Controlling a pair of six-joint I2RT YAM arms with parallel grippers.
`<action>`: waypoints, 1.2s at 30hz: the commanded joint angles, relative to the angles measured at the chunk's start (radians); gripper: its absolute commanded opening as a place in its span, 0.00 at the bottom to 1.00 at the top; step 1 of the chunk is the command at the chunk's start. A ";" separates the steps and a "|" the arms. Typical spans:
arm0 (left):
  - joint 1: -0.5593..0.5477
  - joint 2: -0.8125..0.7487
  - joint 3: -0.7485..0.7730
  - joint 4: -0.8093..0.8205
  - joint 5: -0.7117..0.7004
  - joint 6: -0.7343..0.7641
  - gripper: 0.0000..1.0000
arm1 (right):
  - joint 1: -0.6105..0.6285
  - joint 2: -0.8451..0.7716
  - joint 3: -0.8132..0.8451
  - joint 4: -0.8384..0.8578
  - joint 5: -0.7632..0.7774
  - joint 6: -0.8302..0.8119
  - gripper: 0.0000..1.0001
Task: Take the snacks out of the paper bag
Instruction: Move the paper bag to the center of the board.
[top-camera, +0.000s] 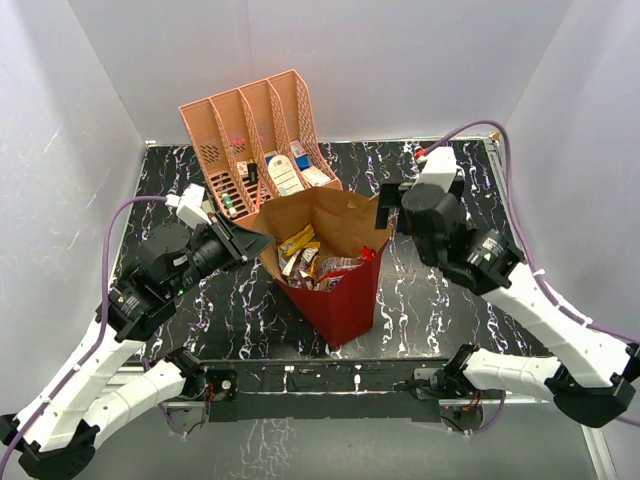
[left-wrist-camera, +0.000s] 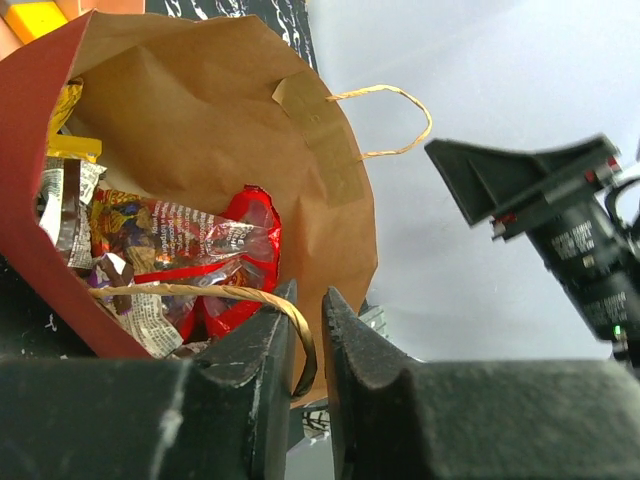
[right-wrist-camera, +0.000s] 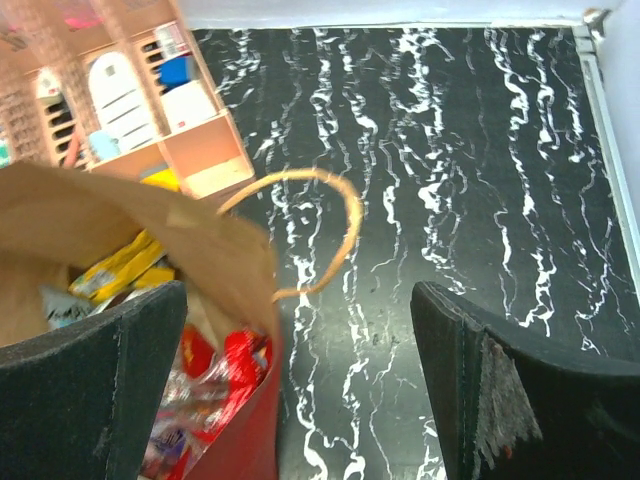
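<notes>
The paper bag's near handle hangs loose between my left gripper's fingers, so I will pinch it and grab the far handle (left-wrist-camera: 427, 122) with my right gripper before I tip the paper bag.
The paper bag (top-camera: 345, 300), red outside and brown inside, stands open at mid-table. Several snacks (top-camera: 315, 262) lie inside it: a shiny red bag (left-wrist-camera: 250, 240), a yellow pack (right-wrist-camera: 120, 268) and printed wrappers. My left gripper (top-camera: 262, 240) is at the bag's left rim. In the left wrist view its jaws (left-wrist-camera: 308, 293) stand a narrow gap apart, and the near cord handle (left-wrist-camera: 300, 340) loops loosely down between them. My right gripper (top-camera: 385, 212) hangs wide open over the bag's right rim (right-wrist-camera: 230, 250), by the far cord handle (right-wrist-camera: 345, 230), with nothing between its fingers.
A salmon-pink slotted organizer (top-camera: 255, 135) with small boxes and cards stands right behind the bag, close to its back rim. White walls enclose the black marbled table (top-camera: 450, 320) on three sides. The right arm's body (left-wrist-camera: 580, 240) looms opposite the left gripper.
</notes>
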 joint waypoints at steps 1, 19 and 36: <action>-0.001 -0.007 -0.011 0.067 0.015 -0.024 0.18 | -0.232 0.023 0.066 0.075 -0.267 -0.026 1.00; -0.001 0.026 -0.054 0.104 0.030 -0.051 0.39 | -0.476 0.130 0.070 0.118 -0.678 -0.031 0.89; -0.001 0.054 0.050 0.001 -0.065 0.029 0.00 | -0.479 0.088 0.016 0.195 -0.779 -0.104 0.19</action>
